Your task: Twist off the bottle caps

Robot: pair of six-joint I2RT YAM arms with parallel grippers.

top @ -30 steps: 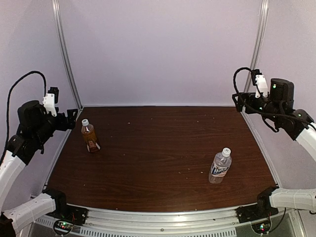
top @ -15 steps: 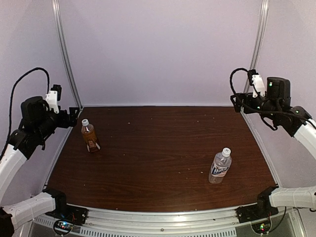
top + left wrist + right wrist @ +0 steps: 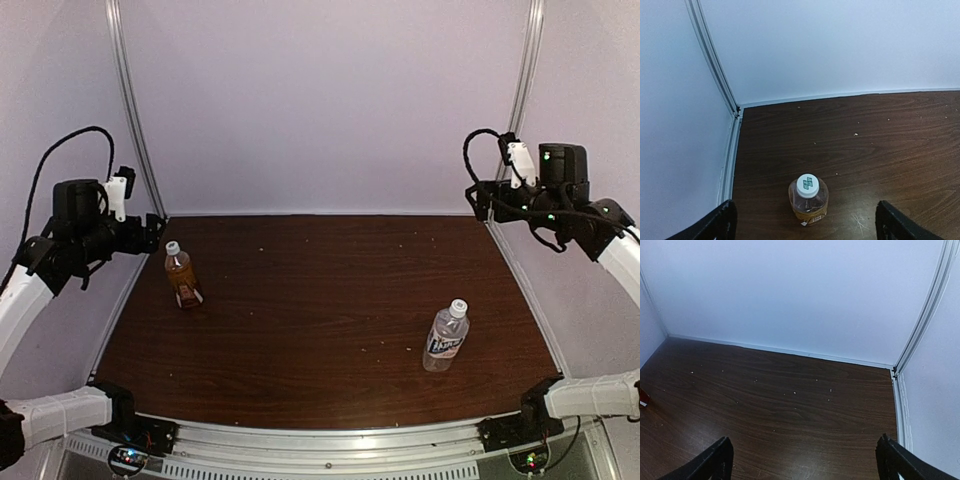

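Observation:
The amber bottle is next, and my left gripper needs to go to it and close on the bottle's white cap (image 3: 172, 248) (image 3: 807, 186), at its sides.
The amber bottle (image 3: 183, 281) with a red label stands upright at the table's left, its white cap (image 3: 172, 247) on. In the left wrist view the amber bottle (image 3: 809, 202) sits below and between the fingers, its cap (image 3: 807, 185) showing a green mark. The clear bottle (image 3: 445, 339) with a white-and-blue label stands at the right front, its white cap (image 3: 458, 307) on. My left gripper (image 3: 155, 232) is open, raised left of the amber bottle. My right gripper (image 3: 479, 203) is open, raised at the back right, far from the clear bottle.
The dark wood table (image 3: 330, 300) carries scattered pale crumbs. White walls and metal corner rails (image 3: 132, 110) close it in at the back and sides. The right wrist view shows bare table (image 3: 790, 415) and a red bit of label at its left edge (image 3: 643, 397).
Both arms have risen and swung inward a little. The left gripper has moved toward the amber bottle. The bottles have not moved.

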